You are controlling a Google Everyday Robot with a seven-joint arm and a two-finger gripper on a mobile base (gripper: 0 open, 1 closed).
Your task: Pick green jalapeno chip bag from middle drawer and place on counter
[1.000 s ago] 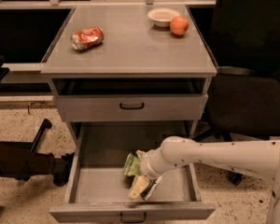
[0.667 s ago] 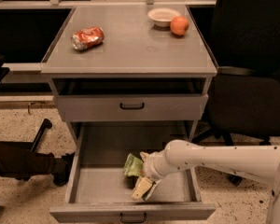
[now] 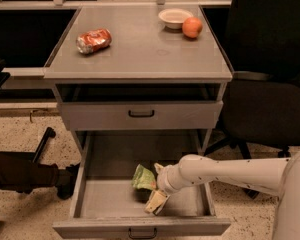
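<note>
I will next use my gripper to grab the green jalapeno chip bag by its side (image 3: 153,183) nearest the white arm, inside the open middle drawer.
The green jalapeno chip bag (image 3: 144,178) is a small crumpled light-green bag inside the open middle drawer (image 3: 97,199), right of its centre, with a dark shadow under it. My gripper (image 3: 154,189) is down inside this drawer, right against the bag's right side. The white arm (image 3: 225,173) reaches in from the right over the drawer's side wall. The counter (image 3: 140,49) is the flat gray top of the cabinet, above the closed upper drawer (image 3: 140,114).
On the counter lie a crushed orange-red can (image 3: 93,40) at the left, and a white bowl (image 3: 175,17) and an orange (image 3: 192,27) at the back right. A black chair (image 3: 270,104) stands right of the cabinet. Dark chair legs (image 3: 35,169) lie at the left.
The arm and gripper have shifted slightly right and down inside the drawer. The bag stays at almost the same spot beside the gripper.
</note>
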